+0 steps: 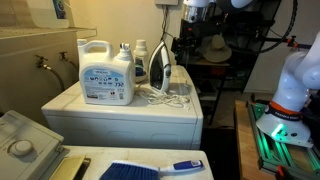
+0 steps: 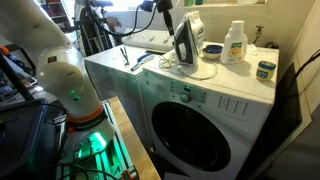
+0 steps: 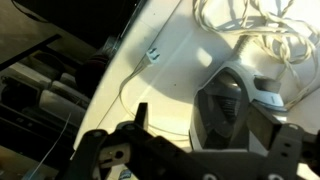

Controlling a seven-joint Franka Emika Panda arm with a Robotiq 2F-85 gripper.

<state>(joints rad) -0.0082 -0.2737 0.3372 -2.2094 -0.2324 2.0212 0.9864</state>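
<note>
The robot's gripper should next move down to the white handle (image 1: 165, 60) (image 3: 264, 94) of the upright clothes iron next to the coiled cord and close there.
A dark-and-white clothes iron (image 1: 160, 65) stands upright on the white washing machine top (image 1: 150, 108), with its white cord (image 1: 172, 97) coiled beside it. It also shows in an exterior view (image 2: 185, 45). My gripper (image 1: 194, 10) hangs above and behind the iron, apart from it; it shows in an exterior view (image 2: 164, 14) too. In the wrist view the gripper (image 3: 200, 112) is open and empty. The iron (image 3: 222, 105) lies between the two finger lines below it, and the cord (image 3: 245, 25) is further out.
A large white detergent jug (image 1: 107, 72) and one smaller bottle (image 1: 140, 55) stand to the left of the iron. A bottle (image 2: 234, 42), a small bowl (image 2: 212, 50) and a jar (image 2: 265, 69) stand near the wall. A blue brush (image 1: 150, 169) lies in front. Shelves (image 1: 215, 50) stand behind.
</note>
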